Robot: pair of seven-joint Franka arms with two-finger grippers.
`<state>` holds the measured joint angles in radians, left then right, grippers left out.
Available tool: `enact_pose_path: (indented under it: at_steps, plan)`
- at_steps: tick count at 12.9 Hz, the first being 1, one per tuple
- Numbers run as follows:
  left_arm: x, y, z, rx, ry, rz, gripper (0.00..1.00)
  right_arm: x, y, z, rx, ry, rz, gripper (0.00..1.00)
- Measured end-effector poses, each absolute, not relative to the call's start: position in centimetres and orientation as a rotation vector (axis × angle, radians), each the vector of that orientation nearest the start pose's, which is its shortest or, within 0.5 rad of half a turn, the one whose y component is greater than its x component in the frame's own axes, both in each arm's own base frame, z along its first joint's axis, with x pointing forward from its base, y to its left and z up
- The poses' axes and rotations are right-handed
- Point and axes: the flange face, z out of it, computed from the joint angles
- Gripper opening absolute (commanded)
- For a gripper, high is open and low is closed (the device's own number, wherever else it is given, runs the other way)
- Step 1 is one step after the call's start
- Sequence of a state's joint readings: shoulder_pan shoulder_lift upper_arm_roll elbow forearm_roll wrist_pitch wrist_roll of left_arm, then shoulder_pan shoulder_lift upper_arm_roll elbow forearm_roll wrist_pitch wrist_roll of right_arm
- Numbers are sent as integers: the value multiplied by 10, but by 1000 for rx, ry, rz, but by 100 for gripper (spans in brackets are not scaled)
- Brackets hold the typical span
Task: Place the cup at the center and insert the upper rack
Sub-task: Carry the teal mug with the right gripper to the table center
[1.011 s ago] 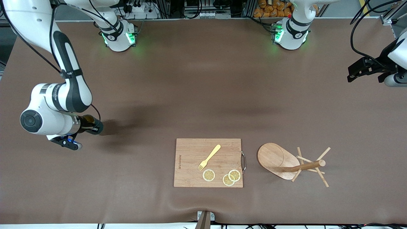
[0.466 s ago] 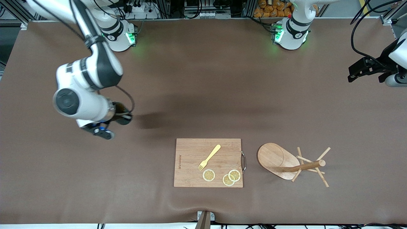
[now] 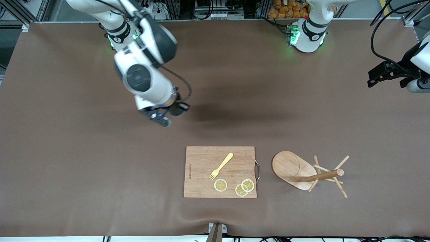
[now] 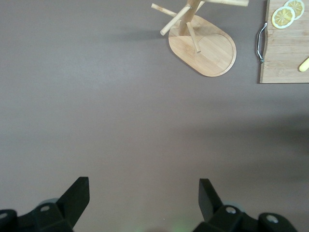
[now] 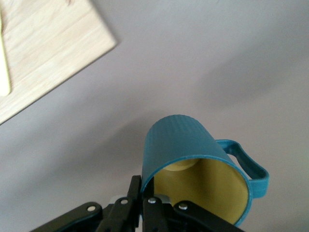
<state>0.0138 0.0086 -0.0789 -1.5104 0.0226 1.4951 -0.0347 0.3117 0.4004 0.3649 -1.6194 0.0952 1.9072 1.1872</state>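
The robot's right gripper needs to put the teal-green cup down on the bare mat [image 3: 225, 99] between the cutting board and the robot's bases, in line with the fork. The cup now hangs above the bare mat.
The teal-green cup [image 5: 186, 145] with its yellow inside and side handle hangs in my right gripper [image 5: 147, 195], which is shut on its rim, one finger inside and one outside. In the front view the right gripper [image 3: 174, 109] carries the cup [image 3: 177, 110] above the bare mat, over a spot farther from the camera than the cutting board. The upper rack, a wooden mug tree [image 3: 304, 171] with an oval base, sits beside the board toward the left arm's end; it also shows in the left wrist view [image 4: 203, 46]. My left gripper [image 4: 144, 191] is open and empty, waiting at the table's edge [image 3: 384, 74].
A rectangular wooden cutting board [image 3: 201, 181] with a metal handle lies near the front edge. It carries a yellow fork [image 3: 221, 165] and three lemon slices [image 3: 220, 185]. The board's corner shows in the right wrist view [image 5: 43, 53]. A brown mat covers the table [image 3: 67, 185].
My right arm has swung from its end of the table toward the middle, carrying the cup with it. The left arm, the rack and the board have not moved.
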Motion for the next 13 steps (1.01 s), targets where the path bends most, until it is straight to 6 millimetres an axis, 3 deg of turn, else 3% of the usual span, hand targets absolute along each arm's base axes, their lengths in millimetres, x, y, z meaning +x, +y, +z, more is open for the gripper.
enact_pose_path:
  at_steps: [3,5,8,13]
  plan:
    - [551,-33,638,-3118,47,42,100,475,479,369,-2872,912,341,0]
    - [553,-34,636,-3119,49,41,100,441,521,333,-2889,903,337,0]
    - [558,-35,630,-3120,52,36,100,417,550,280,-2946,904,348,0]
    - [568,-39,620,-3122,64,23,100,414,561,266,-2909,1044,364,0]
